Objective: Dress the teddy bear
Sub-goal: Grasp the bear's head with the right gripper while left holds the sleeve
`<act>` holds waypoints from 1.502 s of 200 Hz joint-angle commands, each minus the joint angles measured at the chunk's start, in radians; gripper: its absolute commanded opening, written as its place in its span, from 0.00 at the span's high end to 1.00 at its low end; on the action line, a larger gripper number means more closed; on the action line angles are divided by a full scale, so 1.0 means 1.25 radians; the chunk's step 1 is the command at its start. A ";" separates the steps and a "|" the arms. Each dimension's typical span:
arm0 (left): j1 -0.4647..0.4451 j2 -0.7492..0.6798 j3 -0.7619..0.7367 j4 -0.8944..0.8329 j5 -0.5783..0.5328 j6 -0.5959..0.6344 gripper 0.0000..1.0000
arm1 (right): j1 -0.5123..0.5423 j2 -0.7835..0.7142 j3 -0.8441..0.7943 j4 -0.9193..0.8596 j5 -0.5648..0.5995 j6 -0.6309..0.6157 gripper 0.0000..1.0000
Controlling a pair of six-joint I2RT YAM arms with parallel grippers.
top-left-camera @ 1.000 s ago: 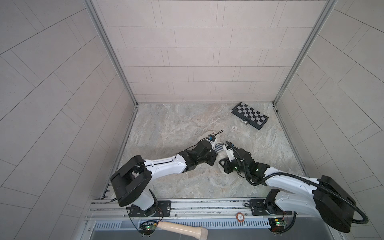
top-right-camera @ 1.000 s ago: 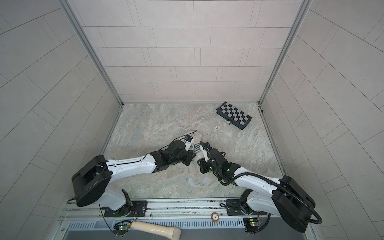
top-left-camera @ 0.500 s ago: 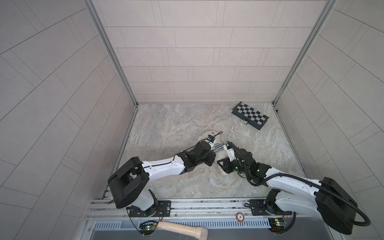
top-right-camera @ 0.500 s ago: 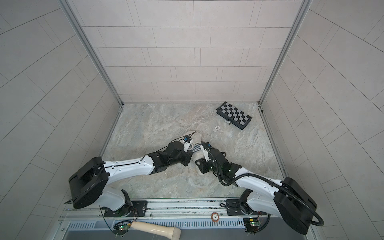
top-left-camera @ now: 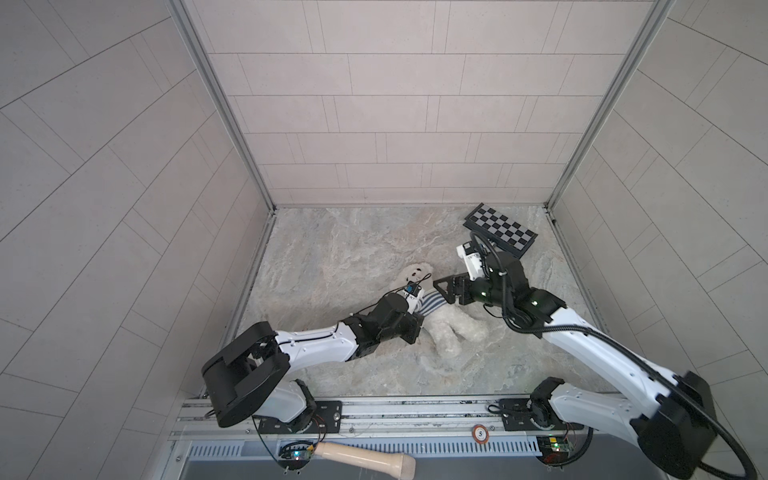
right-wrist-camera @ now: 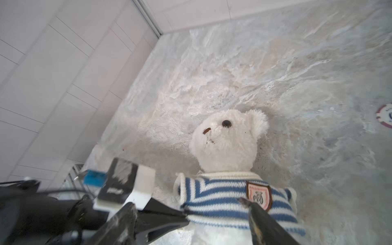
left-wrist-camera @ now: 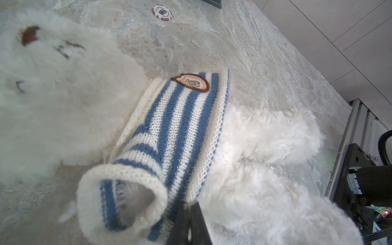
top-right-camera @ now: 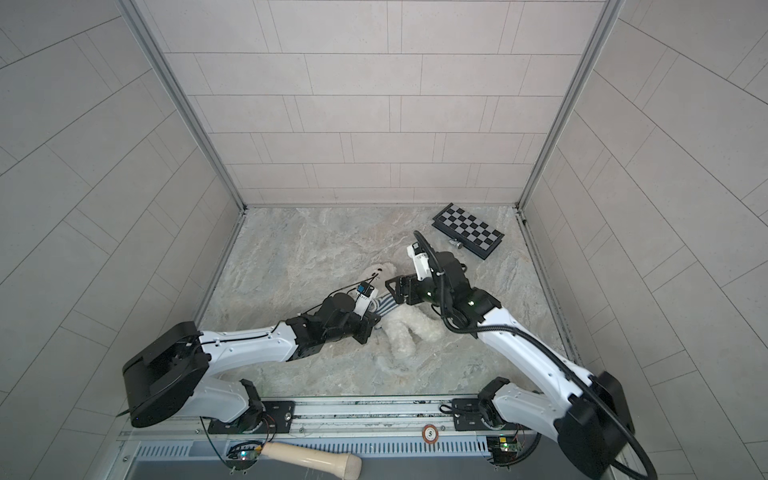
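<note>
The robot's right gripper needs to next move to the teddy bear's neck (top-left-camera: pixel 425 289) (right-wrist-camera: pixel 227 169), between its chin and the striped shirt's collar, and close there.
The teddy bear (top-left-camera: pixel 451 330) (top-right-camera: pixel 405 328) lies face up on the marble table, head (right-wrist-camera: pixel 227 140) towards the far left corner. A blue-and-white striped shirt (top-left-camera: pixel 432 306) (left-wrist-camera: pixel 180 127) (right-wrist-camera: pixel 220 197) with a badge wraps its chest. The sleeve (left-wrist-camera: pixel 118 191) by my left gripper gapes, with only fluff inside. My left gripper (top-left-camera: pixel 419 326) (top-right-camera: pixel 372 324) (left-wrist-camera: pixel 188 214) is shut on the shirt's lower hem. My right gripper (top-left-camera: pixel 442 289) (top-right-camera: pixel 395 286) (right-wrist-camera: pixel 186 206) hangs open just above the shirt, with nothing between its fingers.
A checkerboard (top-left-camera: pixel 498 235) (top-right-camera: pixel 467 230) lies at the back right corner. A poker chip (left-wrist-camera: pixel 161 12) (right-wrist-camera: pixel 385 115) lies on the table beyond the bear. Tiled walls close in three sides. A wooden handle (top-left-camera: pixel 365 459) lies below the front rail.
My right gripper has opened, let go of the shirt and lifted back to the right, uncovering the bear. My left gripper has shut on the hem and moved a little to the front left.
</note>
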 commanded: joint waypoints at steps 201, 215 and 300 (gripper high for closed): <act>0.017 -0.066 -0.048 0.033 0.007 -0.038 1.00 | 0.025 0.517 0.259 -0.040 0.067 -0.102 0.79; 0.017 -0.080 -0.054 0.015 0.008 -0.049 1.00 | 0.025 0.486 0.232 -0.022 0.092 -0.094 0.88; 0.013 -0.208 -0.113 -0.093 0.017 -0.030 1.00 | -0.020 0.281 0.097 0.134 0.069 0.027 1.00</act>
